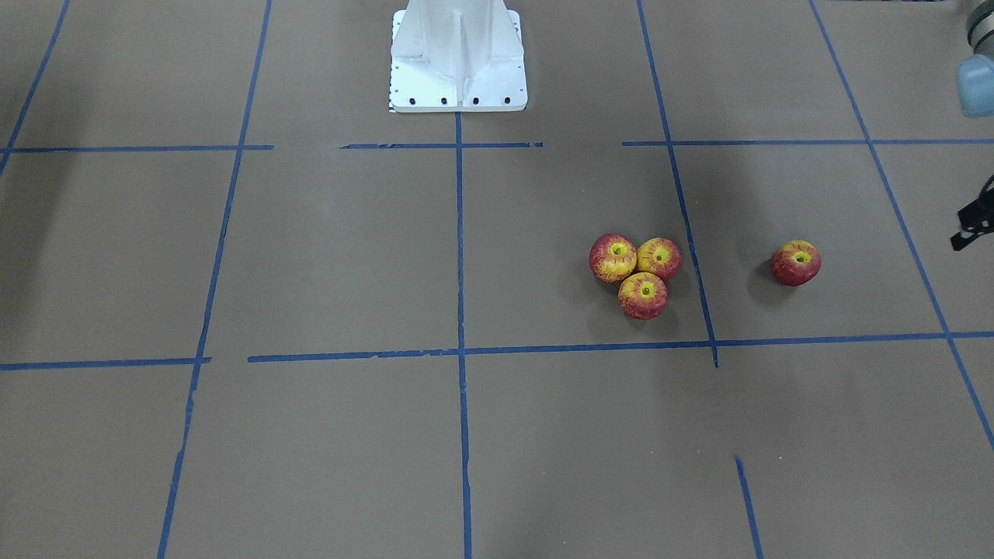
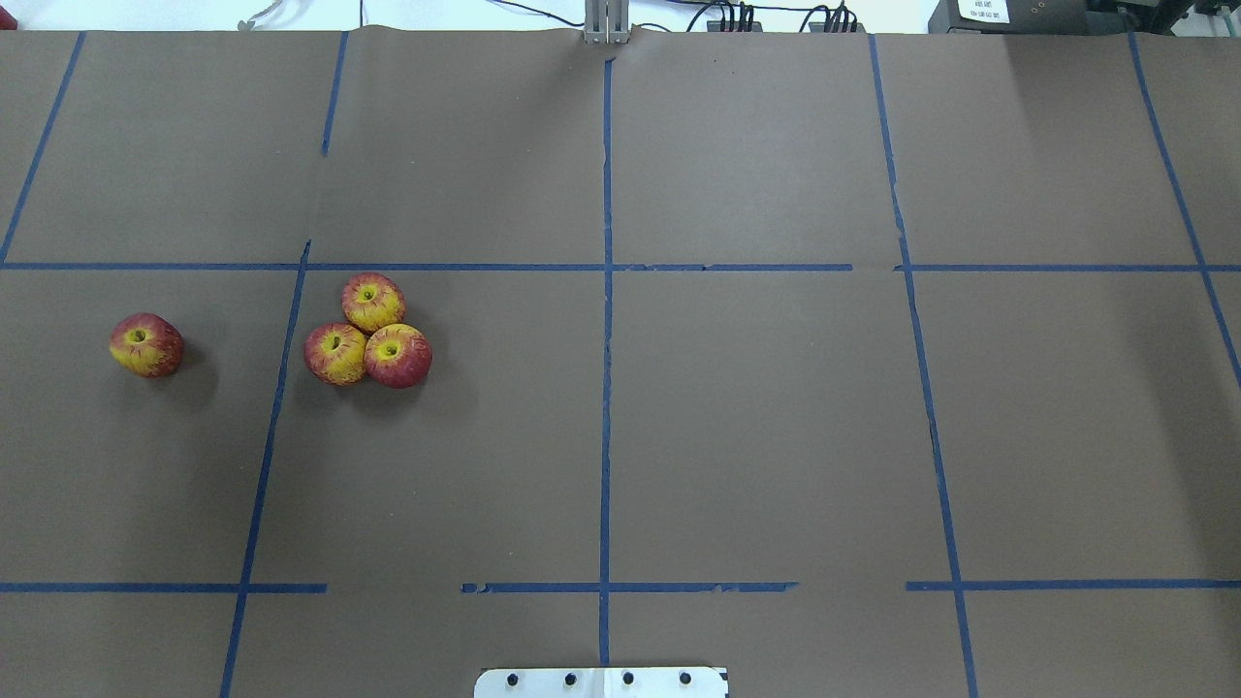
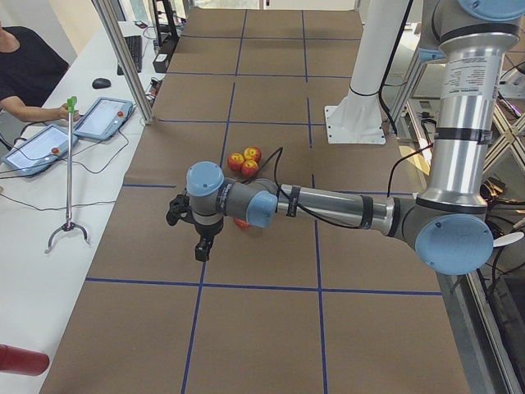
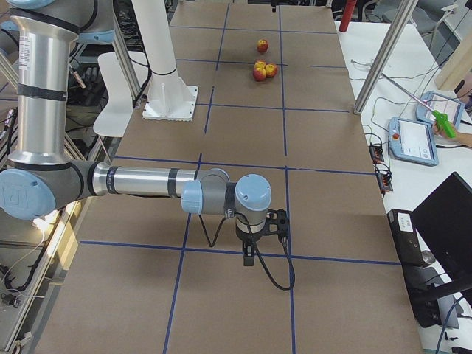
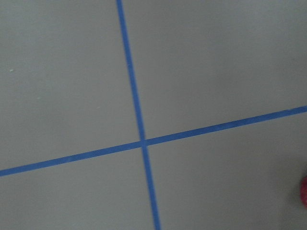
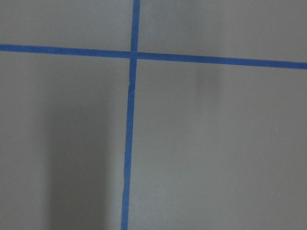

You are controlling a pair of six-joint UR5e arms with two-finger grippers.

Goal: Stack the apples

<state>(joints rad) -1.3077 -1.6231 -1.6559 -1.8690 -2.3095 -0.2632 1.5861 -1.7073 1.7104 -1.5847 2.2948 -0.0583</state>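
Note:
The lone apple (image 1: 795, 265) (image 5: 304, 192) lies apart from the touching cluster, and my left gripper needs to close around its sides.
Three apples (image 1: 642, 295) (image 2: 372, 301) lie touching in a tight cluster on the brown table, all stem-up. A fourth apple (image 1: 796, 262) (image 2: 145, 344) lies alone, further toward the robot's left end. The cluster also shows in the exterior left view (image 3: 245, 160) and the exterior right view (image 4: 263, 71). My left gripper (image 3: 200, 245) hangs above the table near the lone apple, which is partly hidden behind the wrist (image 3: 240, 222). Only a black edge of the left gripper shows in the front view (image 1: 974, 223), and I cannot tell its state. My right gripper (image 4: 249, 257) hovers far from the apples; I cannot tell its state.
The white robot base (image 1: 458, 70) (image 2: 601, 682) stands at mid-table. Blue tape lines grid the brown surface. An operators' table with tablets (image 3: 102, 117) (image 4: 413, 136) and metal posts (image 3: 123, 57) runs along the far side. A red edge shows in the left wrist view (image 5: 304, 191).

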